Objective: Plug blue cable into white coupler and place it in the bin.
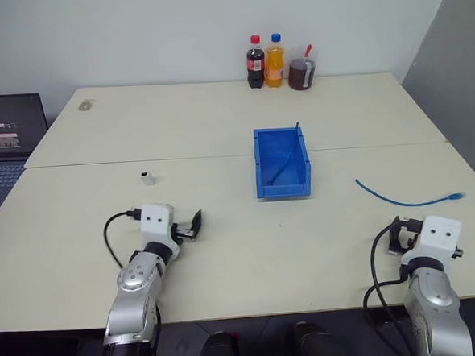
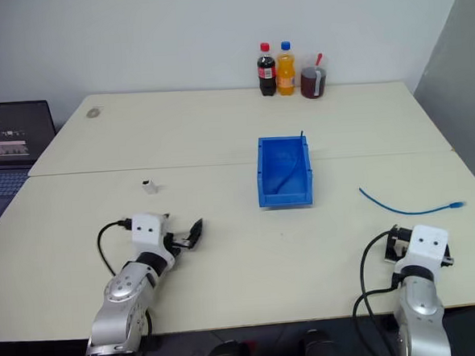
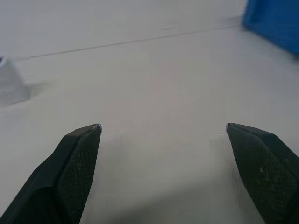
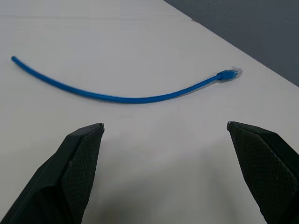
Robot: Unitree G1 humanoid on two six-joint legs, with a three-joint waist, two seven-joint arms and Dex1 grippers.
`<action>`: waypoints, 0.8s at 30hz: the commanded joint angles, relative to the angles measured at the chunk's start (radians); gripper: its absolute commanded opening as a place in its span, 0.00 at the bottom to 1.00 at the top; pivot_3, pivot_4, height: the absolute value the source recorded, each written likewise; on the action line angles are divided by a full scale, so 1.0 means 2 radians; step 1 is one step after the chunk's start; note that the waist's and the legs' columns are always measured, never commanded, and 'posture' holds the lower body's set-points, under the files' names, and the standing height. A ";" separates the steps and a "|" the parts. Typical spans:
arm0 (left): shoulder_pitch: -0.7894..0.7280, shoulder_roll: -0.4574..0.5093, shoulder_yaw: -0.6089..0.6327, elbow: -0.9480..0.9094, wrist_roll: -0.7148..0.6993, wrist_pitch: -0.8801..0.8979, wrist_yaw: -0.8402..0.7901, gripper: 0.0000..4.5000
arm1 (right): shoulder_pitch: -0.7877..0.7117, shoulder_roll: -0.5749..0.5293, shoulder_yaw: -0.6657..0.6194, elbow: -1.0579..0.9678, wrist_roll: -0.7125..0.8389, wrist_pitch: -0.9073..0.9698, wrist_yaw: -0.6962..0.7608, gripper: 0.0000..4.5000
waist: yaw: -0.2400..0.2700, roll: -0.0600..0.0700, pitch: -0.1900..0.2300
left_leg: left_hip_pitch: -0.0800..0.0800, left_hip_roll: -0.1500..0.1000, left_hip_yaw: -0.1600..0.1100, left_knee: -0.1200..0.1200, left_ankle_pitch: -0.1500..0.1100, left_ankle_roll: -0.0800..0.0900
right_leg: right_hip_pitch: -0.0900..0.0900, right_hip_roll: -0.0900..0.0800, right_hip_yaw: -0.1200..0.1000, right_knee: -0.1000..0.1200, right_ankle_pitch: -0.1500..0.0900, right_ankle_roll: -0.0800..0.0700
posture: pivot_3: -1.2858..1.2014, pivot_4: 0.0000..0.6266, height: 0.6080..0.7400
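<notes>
My right gripper is going to close on the part of the blue cable (image 1: 436,201) (image 4: 205,82) just behind its pale plug, so the plug stays free for the white coupler.
The blue cable (image 1: 408,201) lies loose in a shallow curve on the right side of the table, its pale plug (image 4: 232,73) at the right end. My right gripper (image 4: 164,125) stands open just short of it, nothing between its fingers. The white coupler (image 1: 146,178) sits alone on the left half of the table. My left gripper (image 1: 193,225) is open and empty, nearer me and a little right of the coupler. The bin (image 1: 260,164), bright blue, stands in the middle of the table, between the two arms and farther away.
A thin bluish cord (image 1: 281,171) seems to lie inside the bin. Two bottles (image 1: 264,62) and a cup of dark drink (image 1: 301,73) stand at the table's far edge. A laptop (image 1: 1,136) sits off the left side. The table's right edge (image 1: 471,172) runs close to the cable.
</notes>
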State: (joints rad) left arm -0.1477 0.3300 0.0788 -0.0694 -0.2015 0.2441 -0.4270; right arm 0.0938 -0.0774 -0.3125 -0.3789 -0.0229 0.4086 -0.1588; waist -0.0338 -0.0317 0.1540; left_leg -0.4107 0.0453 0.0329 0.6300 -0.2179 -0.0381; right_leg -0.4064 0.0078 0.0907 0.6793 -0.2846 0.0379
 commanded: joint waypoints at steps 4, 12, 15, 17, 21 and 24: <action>-0.172 0.044 -0.073 -0.036 -0.095 0.056 -0.204 1.00 | -0.104 -0.045 -0.042 0.034 0.005 0.061 -0.018 1.00 | 0.000 0.000 0.000 | 0.000 -0.002 0.000 0.000 0.000 0.000 | 0.000 0.001 0.000 -0.001 0.001 0.000 | 0.52 0.24 1.00; -0.316 0.027 -0.139 0.070 -0.107 0.044 -0.358 1.00 | -0.215 -0.057 -0.096 0.155 0.024 0.107 -0.064 1.00 | -0.004 0.000 0.000 | -0.002 -0.001 0.000 0.000 0.000 0.000 | -0.001 0.002 -0.001 -0.002 0.001 -0.001 | 0.52 0.24 1.00; -0.340 0.016 -0.152 0.102 -0.100 0.026 -0.392 1.00 | -0.252 -0.057 -0.115 0.194 0.037 0.106 -0.080 1.00 | -0.008 0.001 0.000 | -0.002 -0.001 0.000 0.000 0.000 0.000 | -0.001 0.003 0.000 -0.001 0.001 -0.002 | 0.52 0.24 1.00; -0.346 0.014 -0.157 0.115 -0.097 0.018 -0.408 1.00 | -0.267 -0.054 -0.123 0.209 0.047 0.103 -0.087 1.00 | -0.009 0.001 0.000 | -0.002 -0.001 0.000 0.000 0.000 0.000 | -0.001 0.003 0.000 -0.001 0.001 -0.002 | 0.52 0.24 1.00; -0.355 0.011 -0.168 0.152 -0.078 -0.018 -0.438 1.00 | -0.294 -0.053 -0.148 0.254 0.070 0.095 -0.104 1.00 | -0.012 0.001 0.000 | -0.002 -0.001 0.000 0.000 0.000 0.000 | -0.001 0.003 0.000 -0.001 0.001 -0.002 | 0.52 0.24 1.00; -0.362 0.006 -0.166 0.166 -0.071 -0.029 -0.444 1.00 | -0.299 -0.050 -0.157 0.268 0.084 0.090 -0.108 1.00 | -0.012 0.001 0.000 | -0.002 -0.001 0.000 0.000 0.000 0.000 | -0.001 0.003 0.000 -0.001 0.001 -0.002 | 0.52 0.24 1.00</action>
State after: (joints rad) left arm -0.8381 0.3488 -0.2587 0.2621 -0.3497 0.2147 -1.3019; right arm -0.4855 -0.1756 -0.6020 0.1629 0.1143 0.6154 -0.3582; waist -0.0574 -0.0302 0.1548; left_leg -0.4152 0.0433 0.0329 0.6300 -0.2179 -0.0379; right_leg -0.4084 0.0131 0.0909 0.6770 -0.2818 0.0345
